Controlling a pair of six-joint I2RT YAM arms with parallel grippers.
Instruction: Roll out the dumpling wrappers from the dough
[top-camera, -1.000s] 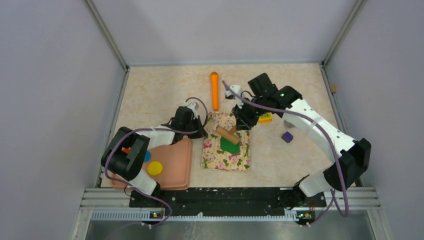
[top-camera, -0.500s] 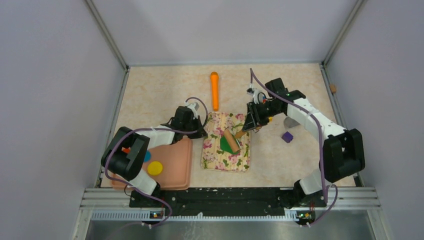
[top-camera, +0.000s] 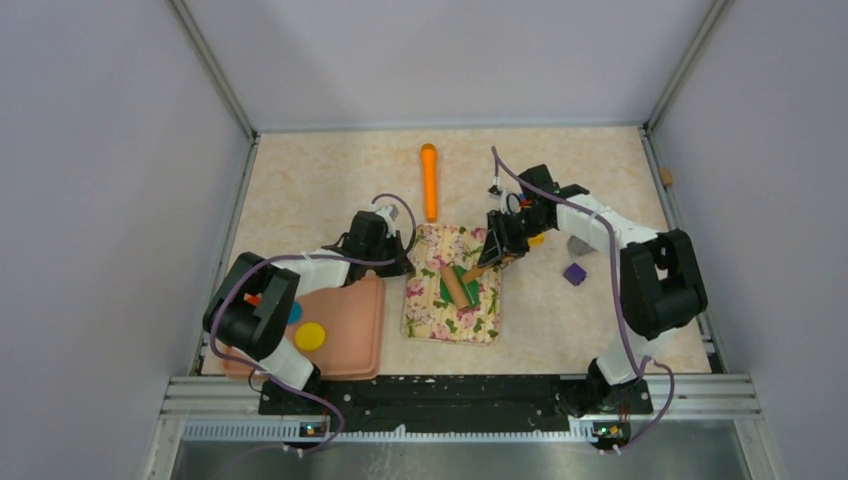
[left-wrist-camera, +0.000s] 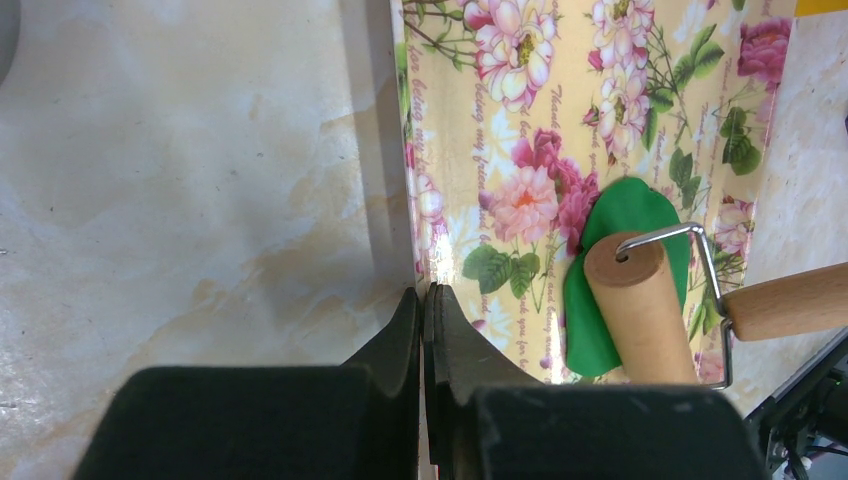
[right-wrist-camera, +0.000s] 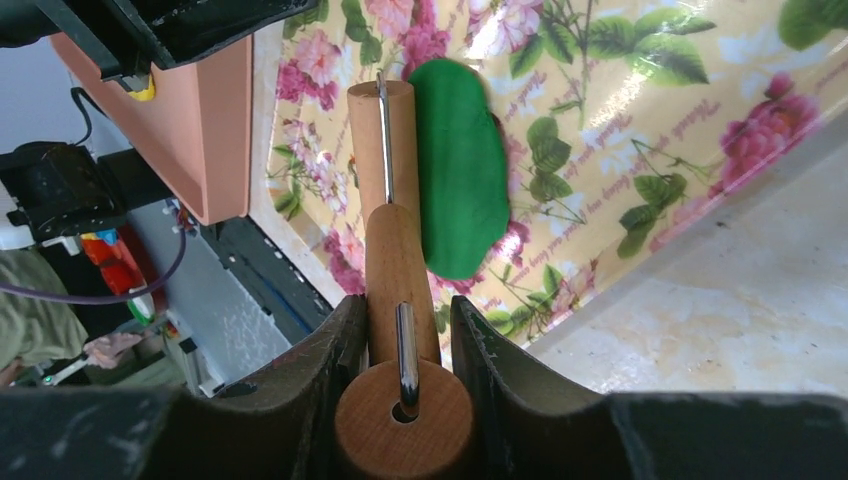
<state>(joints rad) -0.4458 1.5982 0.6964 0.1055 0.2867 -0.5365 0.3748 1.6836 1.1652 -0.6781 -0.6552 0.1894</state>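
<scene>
My right gripper needs to release the roller on the table (top-camera: 550, 331) next to the floral mat, closer to me than the purple cube. The roller's barrel now rests on the dough.
The dark green dough (top-camera: 452, 279) lies flattened on the floral mat (top-camera: 430, 310). In the right wrist view the dough (right-wrist-camera: 458, 170) is an oval just right of the wooden roller (right-wrist-camera: 385, 140). My right gripper (right-wrist-camera: 405, 305) is shut on the roller's handle, and it reaches over the mat's far right corner in the top view (top-camera: 497, 252). The roller's barrel (top-camera: 458, 291) rests on the dough. My left gripper (left-wrist-camera: 425, 295) is shut on the mat's left edge, also seen from above (top-camera: 403, 268). A yellow wrapper (top-camera: 309, 336) and a blue wrapper (top-camera: 294, 313) lie in the pink tray (top-camera: 350, 340).
An orange rolling pin (top-camera: 429, 180) lies beyond the mat. A yellow block (top-camera: 535, 238), a grey piece (top-camera: 578, 244) and a purple cube (top-camera: 574, 272) sit right of the mat. The tray stands close to the mat's left side. Walls enclose the table.
My right gripper has drawn the roller toward the near side, from the dough's far edge onto the dough. The left gripper has stayed at the mat's edge.
</scene>
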